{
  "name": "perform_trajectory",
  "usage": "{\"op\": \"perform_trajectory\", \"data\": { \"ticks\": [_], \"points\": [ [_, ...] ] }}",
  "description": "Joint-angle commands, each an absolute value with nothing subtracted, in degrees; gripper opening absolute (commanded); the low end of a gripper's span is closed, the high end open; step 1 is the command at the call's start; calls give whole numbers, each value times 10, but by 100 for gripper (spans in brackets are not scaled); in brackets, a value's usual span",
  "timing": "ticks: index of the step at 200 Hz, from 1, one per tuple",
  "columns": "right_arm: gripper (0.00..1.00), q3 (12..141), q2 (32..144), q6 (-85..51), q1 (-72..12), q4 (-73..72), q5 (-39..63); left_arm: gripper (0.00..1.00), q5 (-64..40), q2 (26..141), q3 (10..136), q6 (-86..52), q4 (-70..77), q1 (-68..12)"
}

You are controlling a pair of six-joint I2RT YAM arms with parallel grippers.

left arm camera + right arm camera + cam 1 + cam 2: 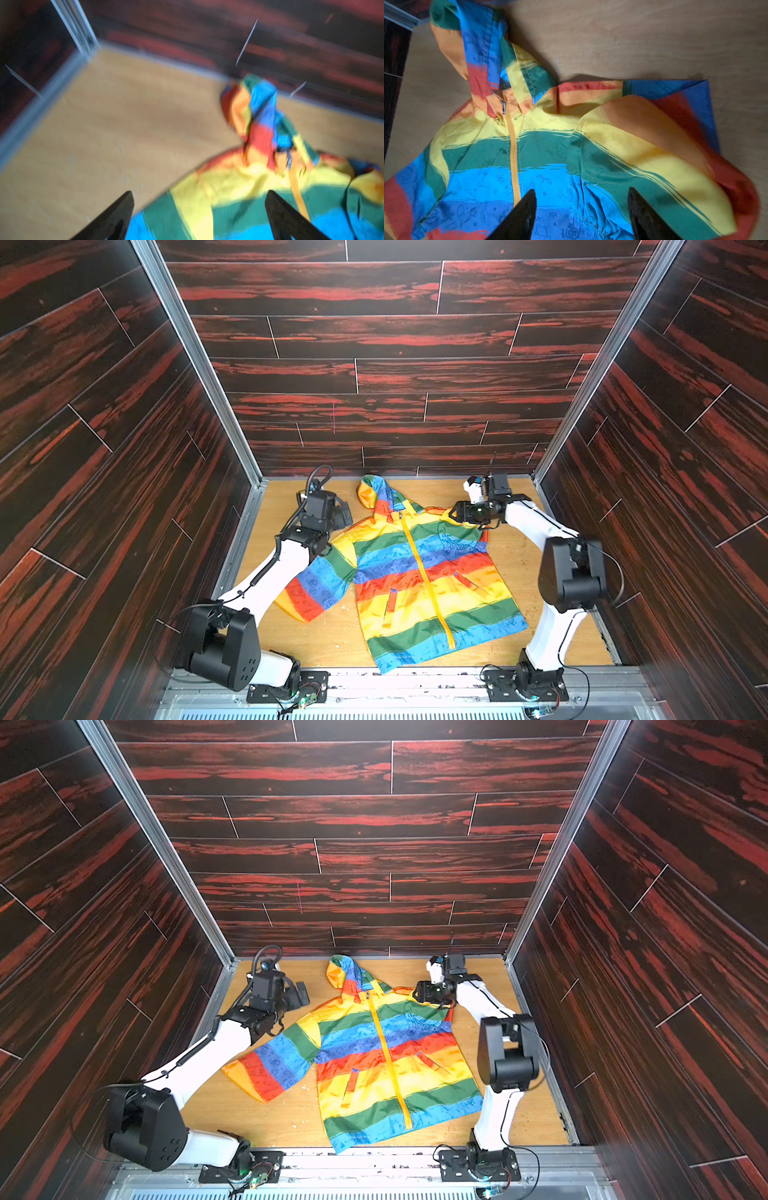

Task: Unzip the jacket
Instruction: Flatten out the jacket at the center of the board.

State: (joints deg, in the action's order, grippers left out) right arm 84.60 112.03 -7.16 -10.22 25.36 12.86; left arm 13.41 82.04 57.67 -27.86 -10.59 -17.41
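Observation:
My right gripper needs to next close on the bunched blue cloth (453, 541) (584, 204) next to the seam of the folded sleeve on the jacket, since that sleeve needs to be spread out.
The jacket (419, 585) lies flat and face up on the wooden floor, hood (374, 493) toward the back wall; both top views show it, here too at jacket (386, 1065). Its yellow zipper (424, 568) runs closed down the front, and the metal pull (503, 106) sits at the collar. My left gripper (344, 513) hovers open by the jacket's left shoulder, nothing between its fingers (116, 214). My right gripper (456, 513) is open above the other shoulder, over the folded sleeve, holding nothing.
Dark red wood-pattern walls (395, 377) with aluminium corner posts (199, 364) enclose the floor (515, 560) on three sides. One sleeve (316, 589) spreads out toward my left arm. The other sleeve (664, 128) is folded over the shoulder. Both arm bases (286, 689) stand at the front edge.

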Motion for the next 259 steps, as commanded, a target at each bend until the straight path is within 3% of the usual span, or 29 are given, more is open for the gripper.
{"op": "perform_trajectory", "data": {
  "ticks": [1, 16, 68, 115, 124, 149, 167, 216, 259],
  "points": [
    [70, 870, 1163, -50, -124, 305, 109, 84, 90, 814, 528, -368, -136, -174],
    [69, 865, 1174, -52, -133, 312, 97, 80, 90, 817, 504, -393, -134, -174],
    [66, 875, 1214, -42, -181, 347, 26, 81, 104, 838, 480, -449, -149, -174],
    [51, 881, 1236, -45, -189, 371, -14, 75, 73, 890, 475, -497, -127, -174],
    [46, 886, 1240, -47, -189, 378, -22, 73, 63, 904, 473, -506, -114, -174],
    [12, 902, 1250, -56, -190, 386, -4, 60, 28, 958, 462, -545, -43, -173],
    [0, 912, 1246, -68, -190, 383, 31, 53, 6, 1001, 456, -585, 14, -173],
    [0, 926, 1181, -78, -183, 360, 166, 35, 70, 1073, 514, -564, -32, -152],
    [0, 896, 1077, -152, -119, 281, 313, 20, 58, 1087, 544, -490, -51, -50]
  ]
}}
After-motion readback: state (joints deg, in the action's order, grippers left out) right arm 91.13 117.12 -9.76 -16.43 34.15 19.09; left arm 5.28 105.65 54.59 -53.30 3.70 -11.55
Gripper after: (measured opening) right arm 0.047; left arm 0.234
